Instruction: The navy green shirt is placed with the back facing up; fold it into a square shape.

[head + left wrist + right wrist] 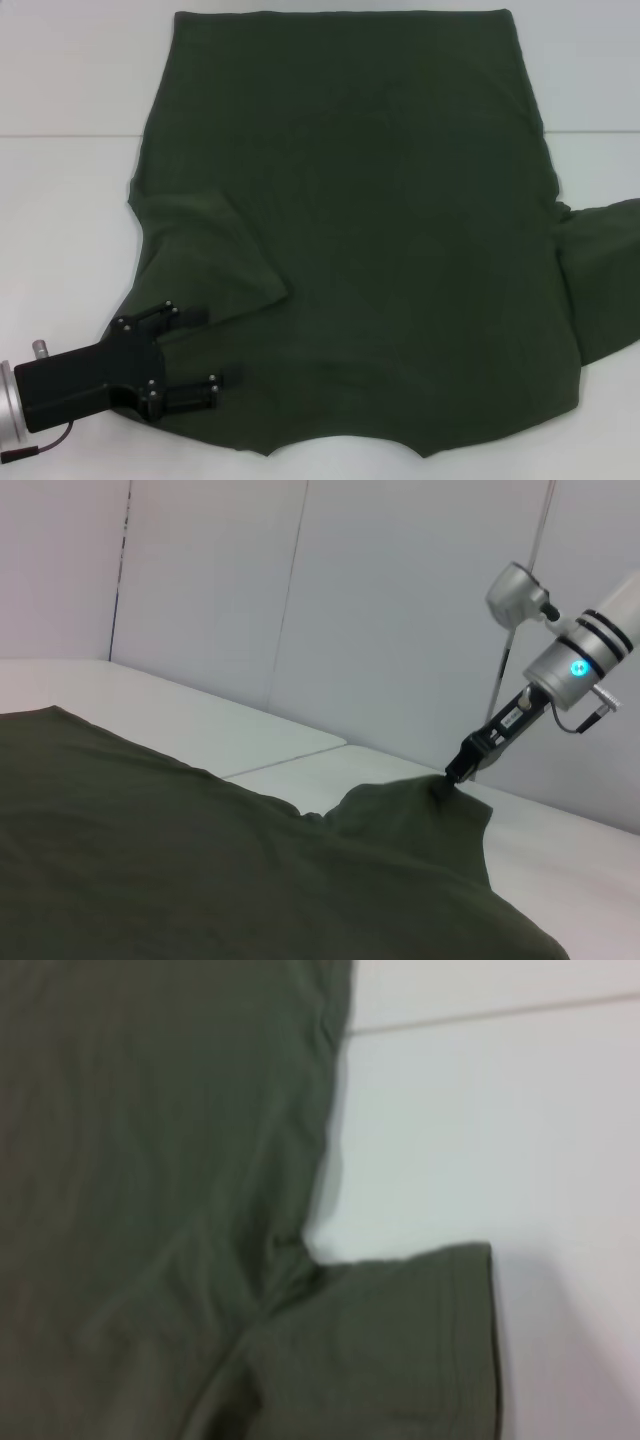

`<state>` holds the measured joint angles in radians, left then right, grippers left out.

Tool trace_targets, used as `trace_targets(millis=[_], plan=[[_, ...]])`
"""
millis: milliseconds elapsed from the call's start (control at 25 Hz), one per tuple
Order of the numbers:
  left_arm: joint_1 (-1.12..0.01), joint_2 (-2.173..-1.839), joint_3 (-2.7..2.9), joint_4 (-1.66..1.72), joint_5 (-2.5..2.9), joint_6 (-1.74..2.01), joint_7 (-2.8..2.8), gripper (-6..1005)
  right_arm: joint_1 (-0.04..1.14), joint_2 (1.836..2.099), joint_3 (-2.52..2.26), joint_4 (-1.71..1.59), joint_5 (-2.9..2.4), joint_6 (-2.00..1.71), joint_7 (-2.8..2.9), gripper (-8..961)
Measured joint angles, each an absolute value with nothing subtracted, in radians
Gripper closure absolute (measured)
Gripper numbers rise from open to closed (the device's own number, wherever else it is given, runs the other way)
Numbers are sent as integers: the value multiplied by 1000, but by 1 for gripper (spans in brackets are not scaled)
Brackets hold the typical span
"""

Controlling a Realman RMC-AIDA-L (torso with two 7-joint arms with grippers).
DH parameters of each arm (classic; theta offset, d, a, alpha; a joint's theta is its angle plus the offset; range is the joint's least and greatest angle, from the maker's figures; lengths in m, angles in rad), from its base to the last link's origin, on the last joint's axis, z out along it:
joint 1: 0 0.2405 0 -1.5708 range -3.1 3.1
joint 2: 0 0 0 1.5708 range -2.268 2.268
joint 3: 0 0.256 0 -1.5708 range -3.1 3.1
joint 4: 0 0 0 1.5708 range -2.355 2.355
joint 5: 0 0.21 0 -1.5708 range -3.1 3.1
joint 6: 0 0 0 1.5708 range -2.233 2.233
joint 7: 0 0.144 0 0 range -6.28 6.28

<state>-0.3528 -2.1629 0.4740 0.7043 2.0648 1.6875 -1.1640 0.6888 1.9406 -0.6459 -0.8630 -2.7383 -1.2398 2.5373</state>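
My right gripper is to lay the cuff of the outstretched sleeve down on the shirt's back, straight inward from its armpit fold (443,218).
The navy green shirt (370,250) lies spread flat on the white table, plain back up, collar toward me. Its left sleeve (215,260) is folded inward onto the body. My left gripper (195,348) hovers open at the near left shoulder, its jaws wide apart over the cloth. The right sleeve (600,275) runs off the picture's right edge. In the left wrist view, my right gripper (455,768) pinches that sleeve (420,805), and the cloth rises to a peak at its tip. The right wrist view shows the sleeve (400,1350) and the armpit fold.
The white table (60,200) has a thin seam (70,135) running across it behind the shirt's middle. Pale wall panels (300,600) stand beyond the far edge. The shirt's hem lies toward the table's far edge.
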Motion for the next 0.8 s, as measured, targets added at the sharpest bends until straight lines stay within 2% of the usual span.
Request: trace_targets(millis=[480,800], plan=[[-353,-2161,474,706,2071,1686,-1171,79,739,1940,-646,-947,-2735,-1270,2535,934],[-351,-2161,474,706,2071,1687,-1172,79,775,1954,-689,-942,-2733,-1280,2533,932]])
